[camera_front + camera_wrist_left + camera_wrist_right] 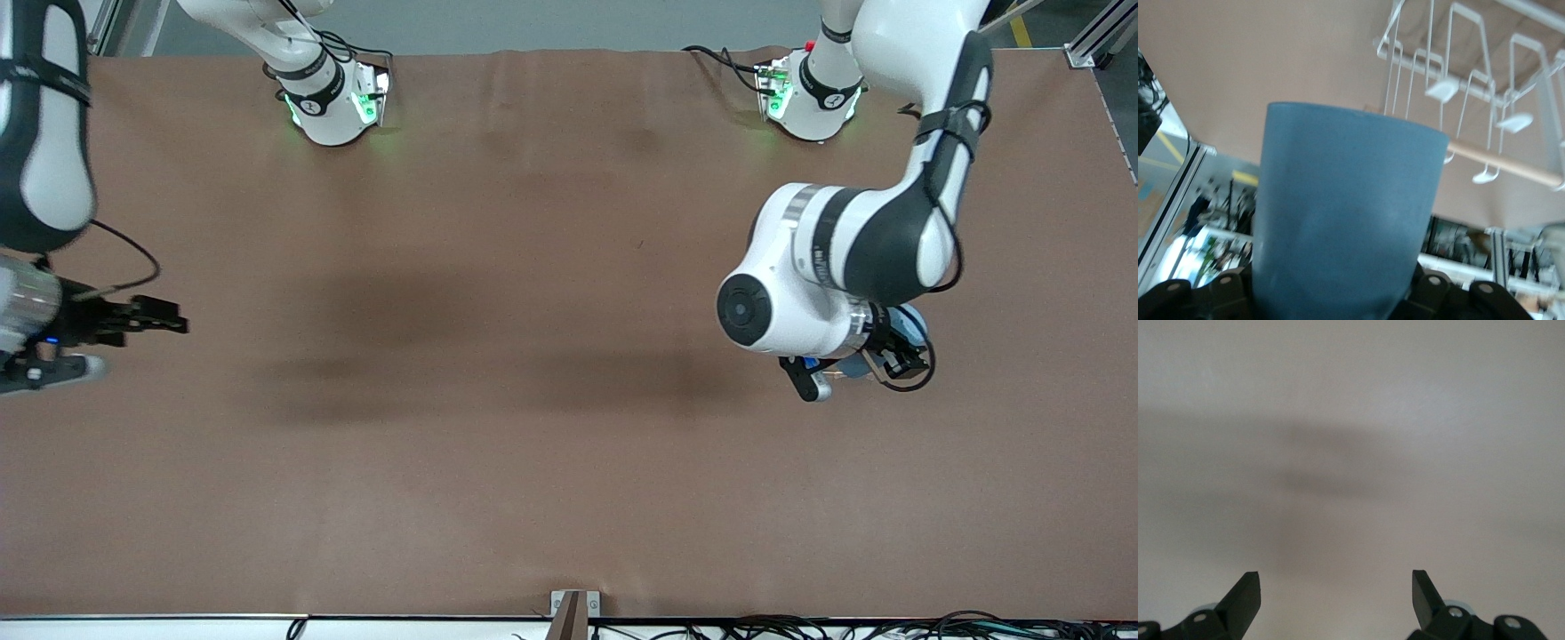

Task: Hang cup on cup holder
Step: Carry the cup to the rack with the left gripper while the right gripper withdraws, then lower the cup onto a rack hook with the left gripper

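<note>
The robot's left gripper will release the light-blue cup, now held above the table, on the cup holder's end peg (828,348) (1442,63) nearest the small bracket.
The light-blue cup (1345,213) fills the left wrist view, held between the jaws of my left gripper (876,360), which is shut on it. In the front view only a sliver of the cup (914,318) shows under the left wrist, above the table toward the left arm's end. The white wire cup holder (1485,80), with looped prongs and a wooden rod (1511,167), shows past the cup in the left wrist view; it is hidden behind the left arm in the front view. My right gripper (173,318) waits open and empty over the right arm's end of the table, and it also shows in the right wrist view (1336,587).
The brown table (533,427) carries both arm bases along its edge farthest from the front camera. A small bracket (573,609) sits at the table's edge nearest the front camera. Metal frame posts (1178,193) show at the table's end in the left wrist view.
</note>
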Robot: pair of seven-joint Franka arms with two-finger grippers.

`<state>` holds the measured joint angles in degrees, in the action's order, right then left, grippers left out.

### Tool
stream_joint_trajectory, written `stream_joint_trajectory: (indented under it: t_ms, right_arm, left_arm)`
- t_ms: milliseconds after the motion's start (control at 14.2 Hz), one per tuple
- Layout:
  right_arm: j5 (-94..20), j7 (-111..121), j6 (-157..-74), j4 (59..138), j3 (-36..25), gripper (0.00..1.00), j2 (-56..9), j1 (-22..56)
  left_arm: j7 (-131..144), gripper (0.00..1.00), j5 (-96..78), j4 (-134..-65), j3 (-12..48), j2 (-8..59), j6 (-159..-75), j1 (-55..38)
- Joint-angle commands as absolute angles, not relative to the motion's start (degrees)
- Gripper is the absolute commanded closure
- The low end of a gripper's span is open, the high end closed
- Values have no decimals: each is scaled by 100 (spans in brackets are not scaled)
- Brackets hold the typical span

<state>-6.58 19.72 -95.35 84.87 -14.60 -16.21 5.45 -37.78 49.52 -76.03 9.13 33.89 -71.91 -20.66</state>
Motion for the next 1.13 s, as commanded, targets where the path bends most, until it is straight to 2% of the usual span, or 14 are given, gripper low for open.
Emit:
stream_joint_trajectory:
  t_ms: [0,141,352,563,774,844,1056]
  right_arm:
    - [-484,1934,-9238,7893,-1415,0,-1705,387]
    - [-440,1890,-8861,7639,-1424,0,-1705,378]
    - [-256,1714,-8754,7795,-1459,0,-1478,396]
    - [42,1688,-9165,8496,-1494,0,-986,413]
    - [158,1538,-9911,9708,-1494,0,-144,396]
    - [158,1521,-10001,9842,-1503,0,-36,378]
    - [149,1285,-9862,9502,-1485,0,-70,272]
  left_arm:
    - [-3893,98,5579,-8145,923,3366,-6962,-2284]
    - [-3955,98,5844,-8392,940,3419,-6725,-2399]
    - [-3946,98,6046,-8665,932,3542,-6583,-2487]
    - [-3929,98,6363,-8789,940,3717,-6583,-2470]
    - [-3753,98,6363,-8833,940,3797,-6574,-2487]
    - [-3675,98,6363,-8833,940,3849,-6574,-2487]
    - [-3236,98,6355,-8990,949,3929,-6574,-2479]
